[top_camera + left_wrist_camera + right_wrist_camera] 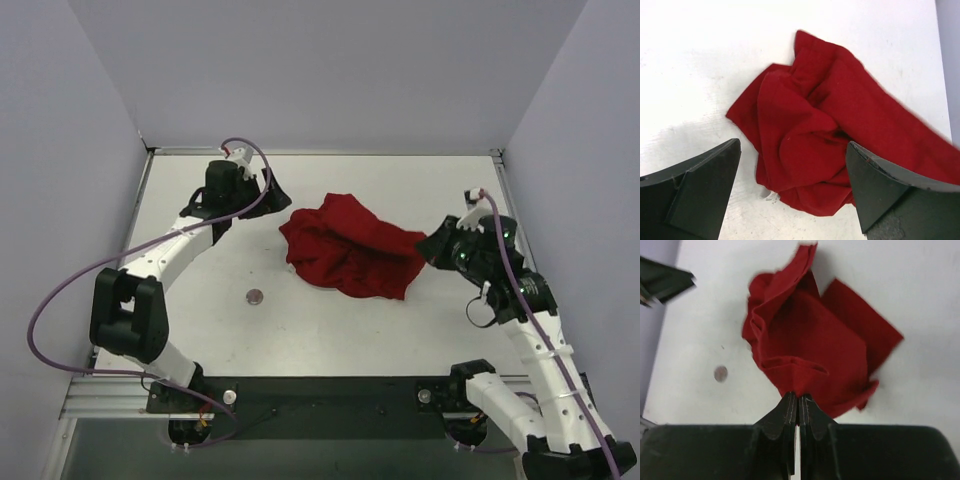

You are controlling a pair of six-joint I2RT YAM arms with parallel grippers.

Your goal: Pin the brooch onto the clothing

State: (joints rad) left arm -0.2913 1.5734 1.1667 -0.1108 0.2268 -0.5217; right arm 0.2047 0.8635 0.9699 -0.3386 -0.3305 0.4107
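The red T-shirt's far edge (pixel 347 201) (pixel 841 56), across the table from the arm bases, is the next place my left gripper will go and close.
The clothing (pixel 350 248), a red T-shirt, lies crumpled in the middle of the white table (pixel 330 330). My right gripper (pixel 432 248) is at its right edge, shut on a fold of the red fabric (pixel 805 380); in the right wrist view the right gripper (pixel 798 396) has its jaws pressed together with cloth pinched at the tips. My left gripper (pixel 275 195) hovers open just beyond the shirt's far left corner. In the left wrist view the left gripper (pixel 792 145) has its jaws wide apart, and the clothing (pixel 805 125) lies between and beyond them. The brooch (pixel 254 296), a small round disc, lies alone on the table, left of the shirt; it also shows in the right wrist view, brooch (pixel 720 373).
Grey walls (pixel 100 100) close in the table on the left, back and right. A black strip (pixel 330 392) with the arm bases runs along the near edge. A purple cable (pixel 60 290) loops off the left arm.
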